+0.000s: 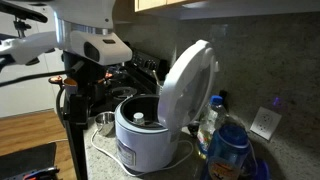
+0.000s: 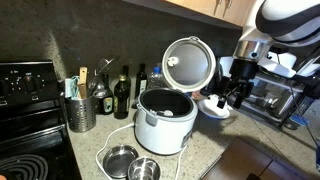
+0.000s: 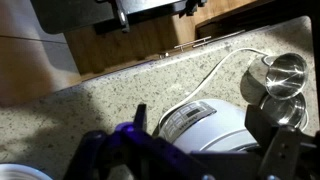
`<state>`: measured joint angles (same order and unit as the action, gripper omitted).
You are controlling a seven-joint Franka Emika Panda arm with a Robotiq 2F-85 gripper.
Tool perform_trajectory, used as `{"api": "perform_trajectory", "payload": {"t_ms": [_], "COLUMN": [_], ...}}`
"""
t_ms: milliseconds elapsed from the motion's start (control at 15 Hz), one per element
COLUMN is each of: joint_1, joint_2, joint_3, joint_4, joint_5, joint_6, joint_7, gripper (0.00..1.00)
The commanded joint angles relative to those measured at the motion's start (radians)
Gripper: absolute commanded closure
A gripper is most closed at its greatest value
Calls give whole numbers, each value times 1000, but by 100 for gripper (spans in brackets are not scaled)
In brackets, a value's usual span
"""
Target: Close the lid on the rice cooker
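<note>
The rice cooker's white lid is raised. My gripper should next move to the top edge point(image 1: 204, 46) of that lid and close there.
The white rice cooker point(image 1: 140, 138) point(image 2: 165, 125) stands on the speckled counter in both exterior views. Its rounded white lid point(image 1: 187, 85) point(image 2: 190, 62) is raised upright on its hinge, and the pot inside is exposed. My gripper point(image 2: 235, 88) hangs beside the cooker, apart from the lid, and shows as a dark shape in an exterior view point(image 1: 88, 82). In the wrist view the gripper point(image 3: 205, 130) is open and empty. Its two dark fingers frame the cooker body point(image 3: 215, 128) and its label panel point(image 3: 188, 112) below.
Two metal bowls point(image 2: 132, 162) point(image 3: 285, 75) and the power cord point(image 3: 215, 70) lie on the counter in front of the cooker. Bottles point(image 2: 122, 92) and a utensil holder point(image 2: 80, 112) stand by the stove point(image 2: 25, 110). A blue-capped water bottle point(image 1: 228, 145) stands near the lid. A dish rack point(image 2: 272, 95) stands behind my arm.
</note>
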<state>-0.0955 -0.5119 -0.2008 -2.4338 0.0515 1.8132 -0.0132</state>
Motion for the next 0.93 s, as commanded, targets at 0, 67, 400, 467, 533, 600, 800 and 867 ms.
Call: {"api": "perform_trajectory", "payload": {"t_ms": [0, 67, 400, 467, 533, 600, 800, 867], "joint_1": [-21, -21, -22, -20, -22, -20, -22, -21], "joint_2": [3, 3, 5, 9, 11, 15, 40, 51], "joint_3": [18, 18, 17, 16, 20, 20, 23, 20], "joint_4": [2, 2, 9, 19, 28, 38, 89, 112], "joint_5": [9, 9, 9, 7, 0, -1, -13, -17], "joint_6": [-2, -2, -4, -16, -14, -22, -28, -31], "joint_7": [-9, -9, -8, -19, -12, -18, -16, -21], "gripper": [0, 0, 0, 0, 0, 0, 0, 0]}}
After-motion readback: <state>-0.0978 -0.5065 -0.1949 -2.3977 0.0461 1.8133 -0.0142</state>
